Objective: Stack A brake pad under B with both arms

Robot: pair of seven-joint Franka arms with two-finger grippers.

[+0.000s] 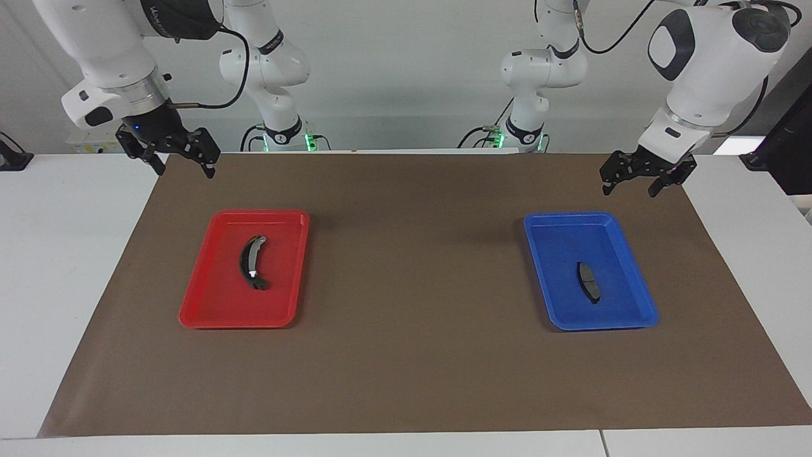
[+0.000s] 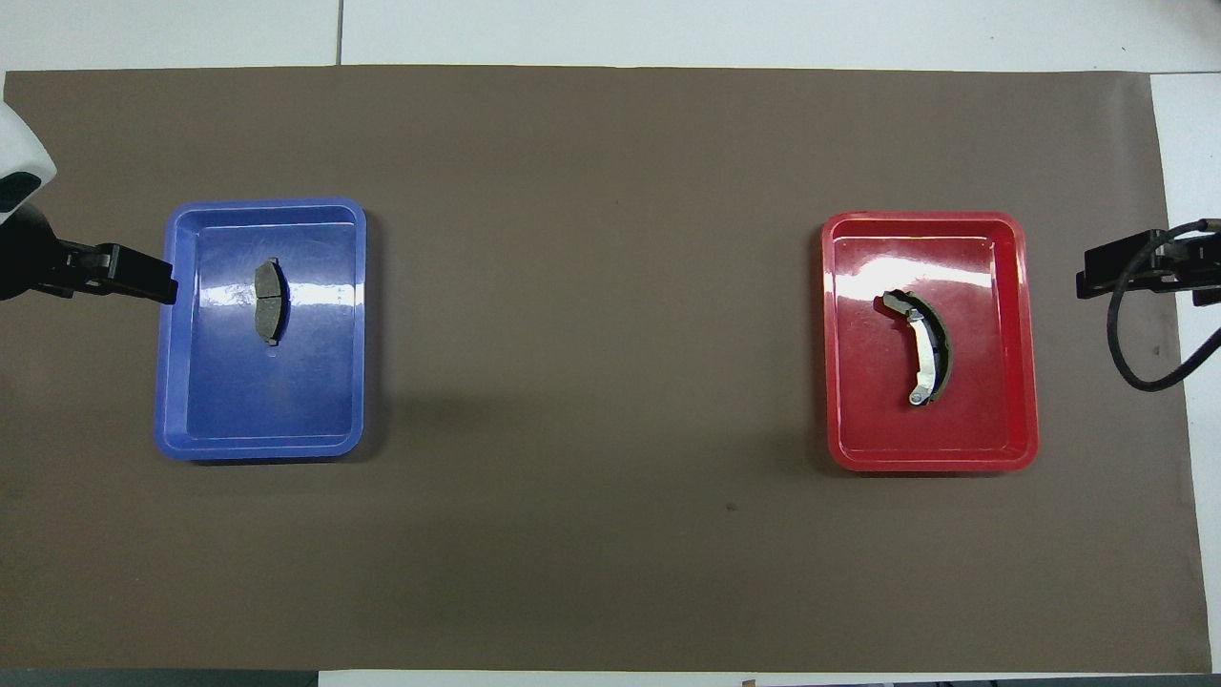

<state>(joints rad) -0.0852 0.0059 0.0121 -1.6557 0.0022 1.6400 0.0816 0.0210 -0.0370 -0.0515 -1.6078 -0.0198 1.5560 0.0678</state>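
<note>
The A brake pad is in the blue tray. My left gripper goes there next and closes on the A brake pad's middle, at its groove [image 2: 269, 300].
The A brake pad [image 1: 588, 281], short and dark with a groove across its middle, lies in a blue tray [image 1: 564, 254] toward the left arm's end; it also shows in the overhead view [image 2: 270, 301]. B [image 1: 252, 262], the long crescent pad with a grey strip and a white spot, lies in a red tray [image 1: 279, 266] toward the right arm's end; it also shows in the overhead view [image 2: 920, 348]. My left gripper [image 1: 630, 188] is open and empty, raised over the mat beside the blue tray. My right gripper [image 1: 182, 166] is open and empty, raised beside the red tray.
A brown mat [image 1: 412, 285] covers most of the white table and both trays sit on it. The blue tray [image 2: 315, 382] and red tray [image 2: 983, 286] stand far apart, with bare mat between them. A black cable [image 2: 1130, 353] hangs by the right gripper.
</note>
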